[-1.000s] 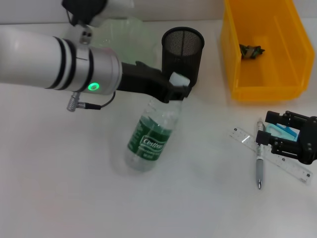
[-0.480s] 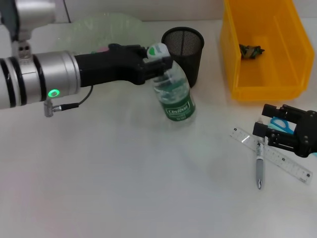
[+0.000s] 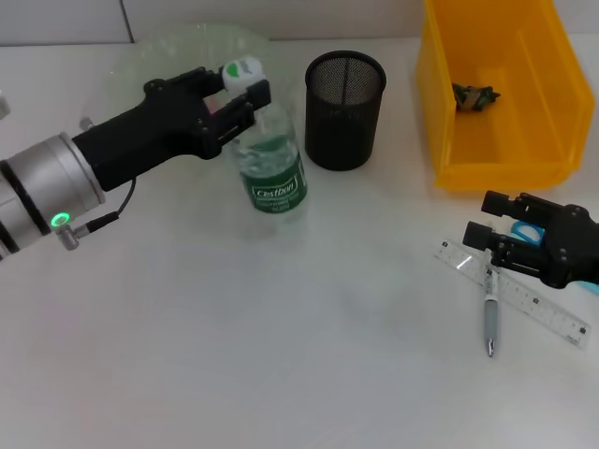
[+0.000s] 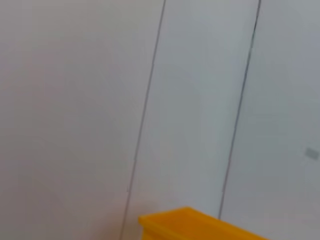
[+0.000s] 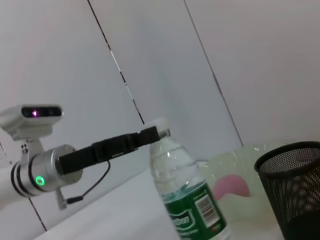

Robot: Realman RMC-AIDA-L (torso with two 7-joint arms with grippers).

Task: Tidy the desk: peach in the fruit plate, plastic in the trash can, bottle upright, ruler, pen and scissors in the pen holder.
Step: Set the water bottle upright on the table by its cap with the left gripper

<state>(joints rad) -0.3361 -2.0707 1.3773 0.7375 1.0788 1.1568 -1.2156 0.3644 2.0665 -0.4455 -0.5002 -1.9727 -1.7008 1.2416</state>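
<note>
My left gripper needs to let go of the bottle once the bottle stands upright on the desk [image 3: 217, 215], just in front of the fruit plate.
My left gripper holds the bottle [image 3: 272, 166] upright just above the desk [image 3: 281, 327], left of the pen holder [image 3: 345, 108]. My left gripper [image 3: 234, 92] is shut on its neck just under the white cap [image 3: 241, 71]; the bottle [image 5: 185, 195] and that grip also show in the right wrist view. The peach [image 5: 231, 185] lies in the fruit plate [image 5: 240, 160]. The plastic [image 3: 474, 95] sits in the trash can [image 3: 552, 140]. My right gripper [image 3: 487, 224] hovers open at the right, over the scissors [image 3: 526, 232]. Beside it lie the ruler [image 3: 538, 304] and the pen [image 3: 489, 316].
The fruit plate [image 3: 178, 51] sits at the back left, partly behind my left arm. The trash can's corner [image 4: 190, 225] shows in the left wrist view, below a pale panelled wall. The pen holder [image 5: 292, 185] is close to the bottle.
The left gripper raised the bottle from a steep tilt to upright and carried it backward, to the left of the pen holder. The right gripper drifted slightly left over the stationery.
</note>
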